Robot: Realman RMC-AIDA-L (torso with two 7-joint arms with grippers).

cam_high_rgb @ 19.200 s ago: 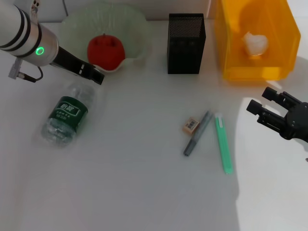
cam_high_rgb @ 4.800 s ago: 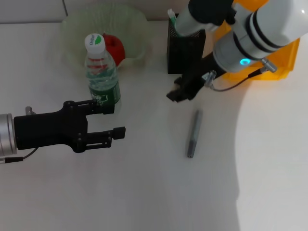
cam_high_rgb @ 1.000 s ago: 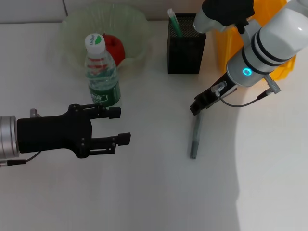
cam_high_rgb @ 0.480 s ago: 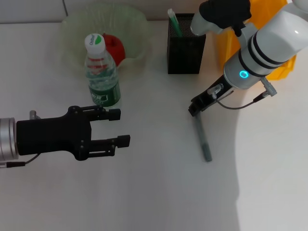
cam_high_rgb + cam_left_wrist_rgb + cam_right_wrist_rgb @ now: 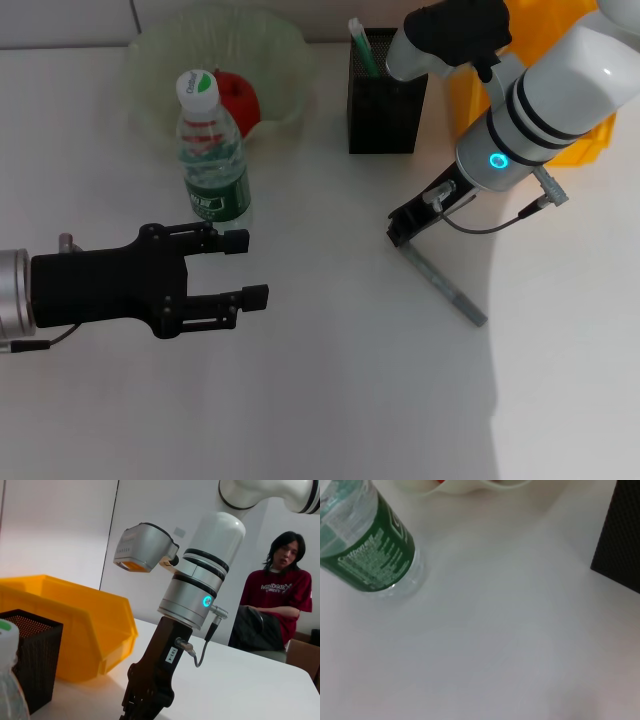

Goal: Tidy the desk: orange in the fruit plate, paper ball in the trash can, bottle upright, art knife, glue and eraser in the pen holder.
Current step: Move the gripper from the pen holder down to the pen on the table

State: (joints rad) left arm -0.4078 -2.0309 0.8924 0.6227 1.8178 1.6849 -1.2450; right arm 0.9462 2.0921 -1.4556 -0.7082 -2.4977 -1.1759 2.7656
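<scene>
I have my right gripper at the very tip of the grey stick's upper end, so next I open it and take it farther (image 5: pixel 431 271) along the stick's body before I lift.
My right gripper (image 5: pixel 405 228) is down on the desk, shut on the upper end of a slim grey pen-shaped stick (image 5: pixel 448 288) that slants away to the lower right. It also shows in the left wrist view (image 5: pixel 147 700). A green stick (image 5: pixel 360 44) stands in the black mesh pen holder (image 5: pixel 385 105). The bottle (image 5: pixel 212 150) stands upright before the fruit plate (image 5: pixel 160 60), which holds the orange (image 5: pixel 238 95). My left gripper (image 5: pixel 245 267) is open and empty, low on the left, just below the bottle. The trash can (image 5: pixel 462 95) is mostly behind my right arm. Paper ball and eraser are hidden.
The right wrist view shows the bottle's base (image 5: pixel 367 550) and a corner of the pen holder (image 5: pixel 620 540). In the left wrist view a seated person (image 5: pixel 275 605) is beyond the desk, on the right.
The grey stick's free end has swung from the lower left to the lower right, and my right gripper has come to its upper end. My left gripper has hardly moved.
</scene>
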